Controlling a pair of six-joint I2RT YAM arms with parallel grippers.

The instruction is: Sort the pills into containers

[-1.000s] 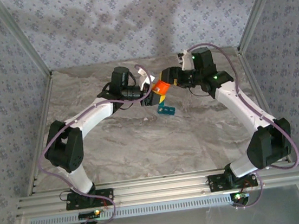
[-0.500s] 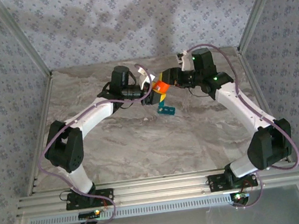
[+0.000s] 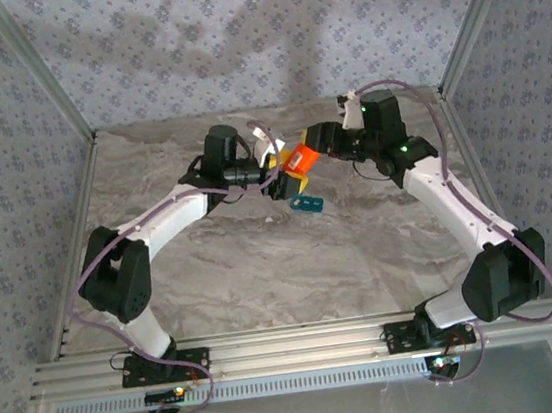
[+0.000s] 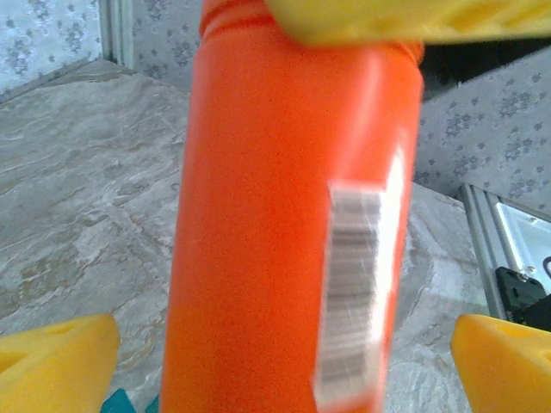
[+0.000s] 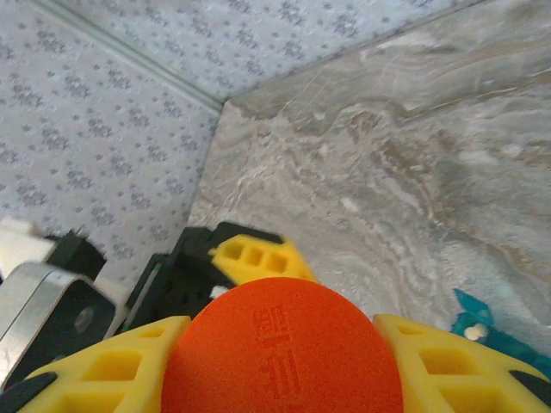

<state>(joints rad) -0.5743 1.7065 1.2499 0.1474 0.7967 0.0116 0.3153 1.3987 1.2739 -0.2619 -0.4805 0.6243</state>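
Note:
Next, my right gripper releases the orange bottle and leaves it on the marble (image 3: 368, 202) between the teal containers and its own forearm.
An orange bottle (image 3: 298, 160) hangs above the back middle of the table, between both arms. My right gripper (image 5: 284, 361) is shut on it, a yellow finger (image 5: 103, 370) pressed to each side of its round end (image 5: 284, 344). My left gripper (image 4: 289, 361) is open around the bottle's body (image 4: 258, 215), its yellow fingertips (image 4: 56, 353) standing well clear on either side. The teal containers (image 3: 307, 204) lie on the table just below the bottle. In the right wrist view one white pill (image 5: 471, 330) sits in a compartment of the containers (image 5: 495, 337).
Patterned walls and aluminium posts (image 3: 52, 88) close in the marble table (image 3: 293, 265) on three sides. The arms' bases (image 3: 160, 367) stand on the rail at the near edge.
My left gripper has opened and let go of the orange bottle. My right gripper has shut on the bottle and carried it slightly up and to the right.

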